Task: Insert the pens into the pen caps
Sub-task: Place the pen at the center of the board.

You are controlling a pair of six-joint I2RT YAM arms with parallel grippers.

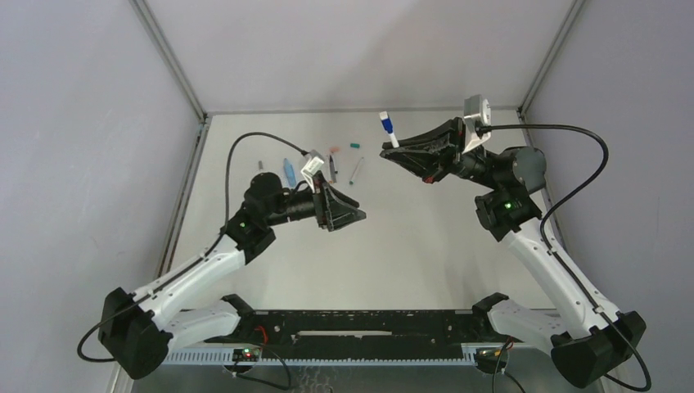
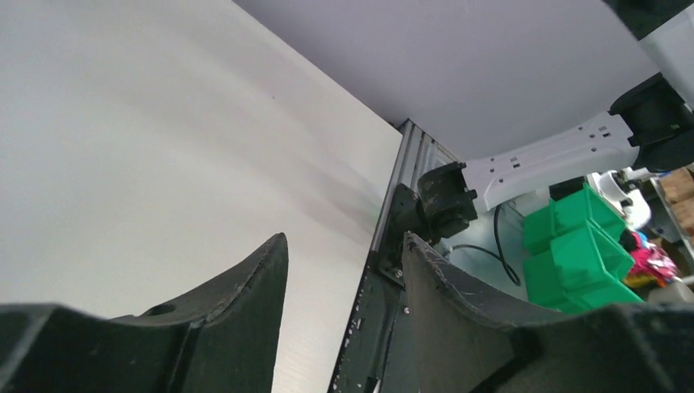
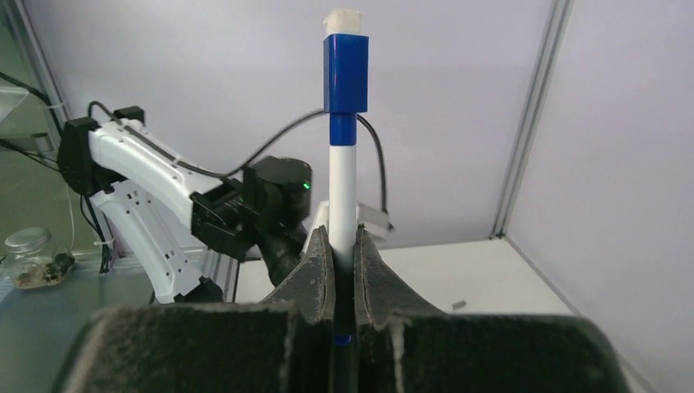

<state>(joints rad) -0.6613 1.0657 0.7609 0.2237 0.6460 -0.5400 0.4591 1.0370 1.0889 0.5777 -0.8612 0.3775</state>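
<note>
My right gripper needs to release the white pen on the bare table (image 1: 457,186) just below its own black wrist.
My right gripper (image 1: 385,152) is shut on a white pen (image 1: 390,133) with a blue cap (image 1: 385,124) on its end, held above the table's back right. In the right wrist view the pen (image 3: 342,184) stands upright between the fingers (image 3: 317,262), with the blue cap (image 3: 344,74) on top. My left gripper (image 1: 348,216) is open and empty above the table's middle left; its wrist view shows bare table and its edge rail between the fingertips (image 2: 274,262). Behind it lie a light-blue pen (image 1: 289,170), a thin grey pen (image 1: 357,169), a teal cap (image 1: 355,146) and a salmon-pink cap (image 1: 334,151).
A small dark pen (image 1: 261,165) lies at the back left. Grey walls with metal corner posts (image 1: 172,61) enclose the table. Green bins (image 2: 581,246) stand beyond the table's near edge rail (image 2: 385,246).
</note>
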